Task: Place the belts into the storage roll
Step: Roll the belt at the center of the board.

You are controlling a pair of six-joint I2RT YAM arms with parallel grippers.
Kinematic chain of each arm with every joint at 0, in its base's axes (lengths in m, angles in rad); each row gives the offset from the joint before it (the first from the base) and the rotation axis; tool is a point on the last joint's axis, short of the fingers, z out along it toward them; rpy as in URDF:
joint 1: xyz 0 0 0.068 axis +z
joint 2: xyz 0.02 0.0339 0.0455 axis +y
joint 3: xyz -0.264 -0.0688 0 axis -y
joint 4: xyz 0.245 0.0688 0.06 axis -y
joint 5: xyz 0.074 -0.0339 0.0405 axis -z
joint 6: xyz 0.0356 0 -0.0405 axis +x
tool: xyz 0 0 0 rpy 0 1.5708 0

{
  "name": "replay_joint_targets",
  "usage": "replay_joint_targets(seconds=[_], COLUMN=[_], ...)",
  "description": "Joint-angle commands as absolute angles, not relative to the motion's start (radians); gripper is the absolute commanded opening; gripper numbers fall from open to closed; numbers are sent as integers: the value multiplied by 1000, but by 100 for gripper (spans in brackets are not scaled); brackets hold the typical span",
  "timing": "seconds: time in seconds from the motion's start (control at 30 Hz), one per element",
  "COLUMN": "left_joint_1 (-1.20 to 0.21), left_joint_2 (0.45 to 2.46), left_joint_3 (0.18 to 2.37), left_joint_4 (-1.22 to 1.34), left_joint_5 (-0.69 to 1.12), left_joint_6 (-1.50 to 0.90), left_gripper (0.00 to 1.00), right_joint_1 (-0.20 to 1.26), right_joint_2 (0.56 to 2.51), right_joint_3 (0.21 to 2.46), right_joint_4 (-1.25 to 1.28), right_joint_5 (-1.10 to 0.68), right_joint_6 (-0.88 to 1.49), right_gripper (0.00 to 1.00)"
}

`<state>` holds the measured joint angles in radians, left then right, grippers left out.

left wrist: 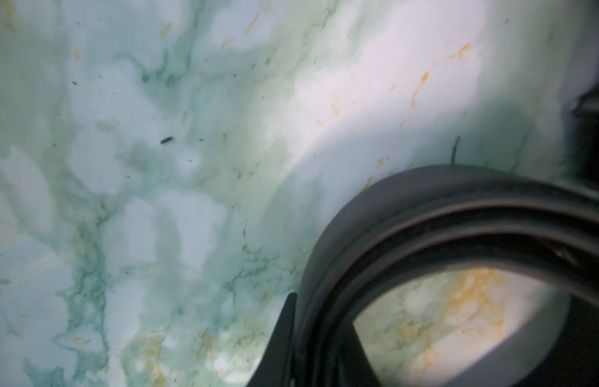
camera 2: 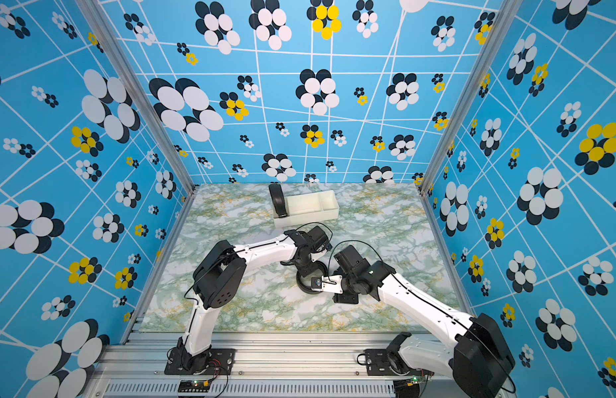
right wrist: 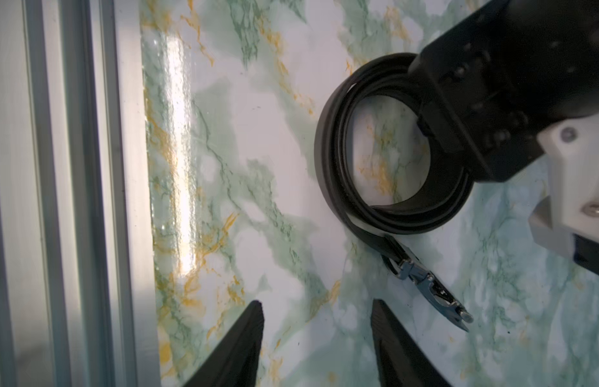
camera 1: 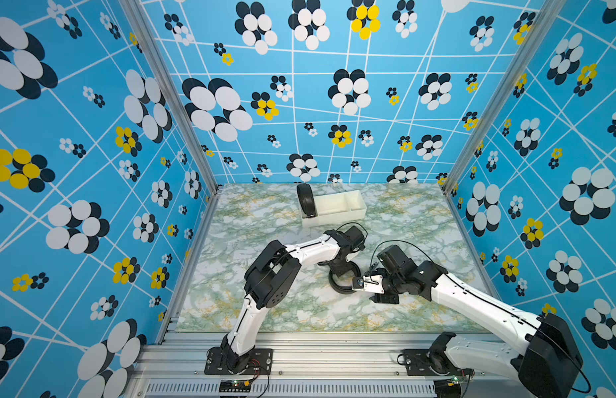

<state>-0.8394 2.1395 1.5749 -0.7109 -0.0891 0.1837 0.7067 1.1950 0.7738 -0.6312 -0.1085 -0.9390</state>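
The buckle end of the mid-table belt trails off from its coil. My right gripper needs to close beside that spot, on the near side of the coil (camera 1: pixel 345 290) (right wrist: pixel 335 191).
The storage tray (camera 1: pixel 351 211) (camera 2: pixel 325 211) stands at the back of the marbled table. One belt (camera 1: pixel 306 201) (camera 2: pixel 278 202), a black coil on edge, sits in its left end compartment. The other belt (camera 1: pixel 338 286) (left wrist: pixel 425 214) (right wrist: pixel 328 150) lies coiled mid-table, its metal buckle (right wrist: pixel 425 281) trailing off the coil. My left gripper (camera 1: pixel 341 272) (left wrist: pixel 320 338) reaches down from above and is shut on this coil's wall, one finger outside and one inside. My right gripper (right wrist: pixel 315 303) hovers open just right of the coil, with only bare table between its fingers.
Both forearms converge over the middle of the table, close together. The aluminium front rail (right wrist: pixel 73 201) runs along the table's near edge. Patterned blue walls enclose the left, back and right sides.
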Motion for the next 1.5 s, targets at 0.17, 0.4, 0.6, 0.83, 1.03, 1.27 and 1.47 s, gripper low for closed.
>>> replay_joint_targets(seconds=[0.17,0.4,0.6,0.83,1.03,1.27,1.47], left_joint_1=[-869,-891,-906,-907,-911,-914,-913], left_joint_2=[2263,2270,2280,2295,2297,2301,2310], left_joint_3=[1520,1529,1536,1543,1544,1542,1557], left_joint_4=[-752,-774,-788,-796,-804,-810,-812], left_joint_5=[-51,-44,-49,-49,-49,-60,-55], left_joint_6=[245,299,323,341,355,364,365], left_gripper=[0,0,0,0,0,0,0], right_joint_1=[744,745,747,746,746,747,780], right_joint_2=[1327,1453,1493,1495,1511,1454,1423], right_joint_3=[813,890,912,880,893,999,961], right_joint_4=[-467,-462,-515,-516,-520,-676,-703], right_joint_5=[-15,-22,-69,-90,-99,-113,-122], right_joint_6=[-1112,-1203,-1247,-1244,-1218,-1177,-1145], right_gripper=[56,56,56,57,57,57,58])
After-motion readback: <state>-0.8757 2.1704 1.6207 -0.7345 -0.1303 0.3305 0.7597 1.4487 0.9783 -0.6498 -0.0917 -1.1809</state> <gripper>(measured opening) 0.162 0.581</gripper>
